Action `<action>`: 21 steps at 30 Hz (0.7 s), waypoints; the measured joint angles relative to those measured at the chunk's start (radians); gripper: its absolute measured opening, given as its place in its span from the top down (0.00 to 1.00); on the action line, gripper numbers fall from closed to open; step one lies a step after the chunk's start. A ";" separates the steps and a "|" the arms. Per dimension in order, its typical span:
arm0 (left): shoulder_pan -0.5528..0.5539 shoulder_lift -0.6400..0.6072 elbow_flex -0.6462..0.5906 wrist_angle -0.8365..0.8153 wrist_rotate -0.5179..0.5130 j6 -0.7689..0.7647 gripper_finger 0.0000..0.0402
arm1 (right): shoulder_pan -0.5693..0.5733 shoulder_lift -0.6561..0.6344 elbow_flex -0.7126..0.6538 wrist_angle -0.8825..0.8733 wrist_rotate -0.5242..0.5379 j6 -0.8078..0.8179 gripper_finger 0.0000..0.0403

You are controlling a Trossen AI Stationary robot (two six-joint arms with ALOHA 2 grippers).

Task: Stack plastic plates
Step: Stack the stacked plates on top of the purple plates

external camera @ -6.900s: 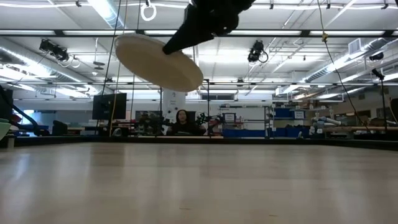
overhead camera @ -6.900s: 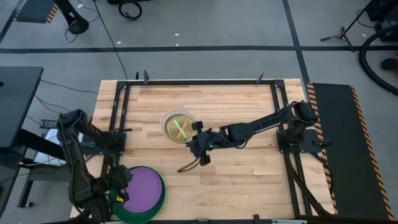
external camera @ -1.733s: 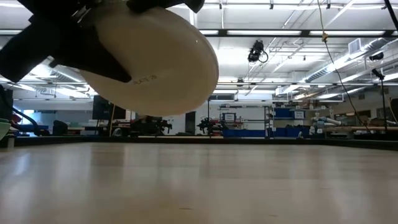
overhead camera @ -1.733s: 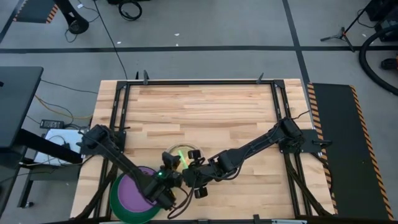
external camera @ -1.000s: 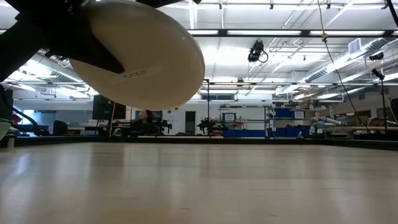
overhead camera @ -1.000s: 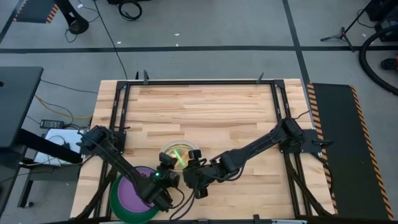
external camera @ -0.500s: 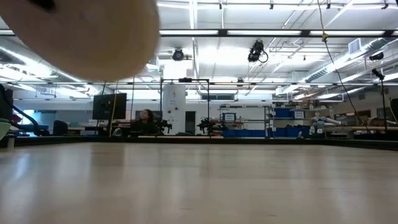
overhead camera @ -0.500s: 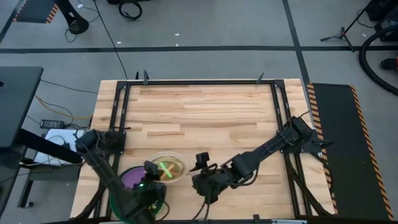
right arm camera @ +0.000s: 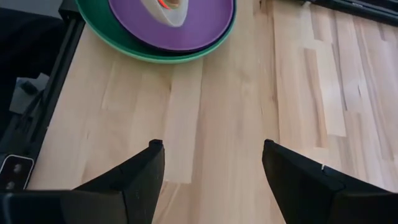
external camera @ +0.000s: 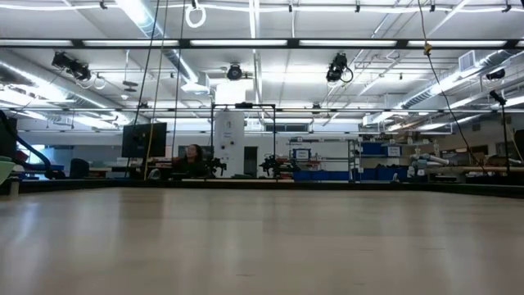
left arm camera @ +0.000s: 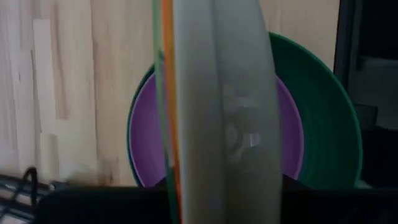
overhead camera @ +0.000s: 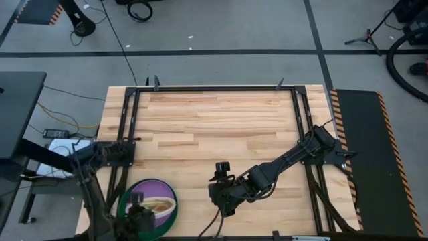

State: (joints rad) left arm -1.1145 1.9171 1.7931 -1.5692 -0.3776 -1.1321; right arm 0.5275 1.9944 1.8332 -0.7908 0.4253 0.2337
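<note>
The robot's left gripper should set the small whitish plate and its nested plates, now on edge above the purple plate, down inside the purple plate (overhead camera: 144,193) (left arm camera: 202,151).
A purple plate (overhead camera: 152,190) lies inside a large green plate (overhead camera: 176,210) at the table's near left corner. Both also show in the left wrist view, purple (left arm camera: 142,143) and green (left arm camera: 326,130). Above them my left gripper (overhead camera: 138,215) is shut on a small whitish translucent plate (overhead camera: 159,206) with an orange and a lime plate nested in it. That stack stands on edge (left arm camera: 217,106). My right gripper (right arm camera: 211,155) is open over bare wood near the table's front middle (overhead camera: 217,192), apart from the plates. The low view shows neither plates nor grippers. My left gripper holds the small nested plates by their rim (left arm camera: 211,177); the plates themselves hide the fingers. The plates stand tipped on edge over the purple plate. Their lower edge (right arm camera: 169,17) is close above it; whether it touches, I cannot tell.
A dark metal frame (overhead camera: 127,134) runs along the table's left, far and right sides. The right arm (overhead camera: 287,161) slants across the near right part of the table. Bare wood (overhead camera: 214,120) fills the middle and far part.
My right gripper has brought the small plates from the table's middle to my left gripper, which has taken them a little way toward the near left corner, over the purple plate, rising and rolling so the plates tip onto their edge. The plates have come away from my right gripper, which has drawn back slightly.
</note>
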 joint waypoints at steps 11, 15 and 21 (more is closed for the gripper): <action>-0.034 0.012 0.000 -0.003 -0.054 -0.087 0.89 | 0.000 0.000 0.000 0.003 -0.005 0.000 0.32; -0.034 0.064 0.000 -0.002 -0.048 -0.060 0.89 | 0.001 0.000 0.000 0.003 -0.007 0.000 0.32; -0.032 0.145 -0.001 -0.006 -0.018 -0.004 0.88 | 0.003 0.000 0.000 0.003 -0.008 0.021 0.32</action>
State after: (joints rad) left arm -1.1461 2.0622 1.7924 -1.5749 -0.3959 -1.1360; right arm 0.5309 1.9949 1.8332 -0.7876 0.4168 0.2542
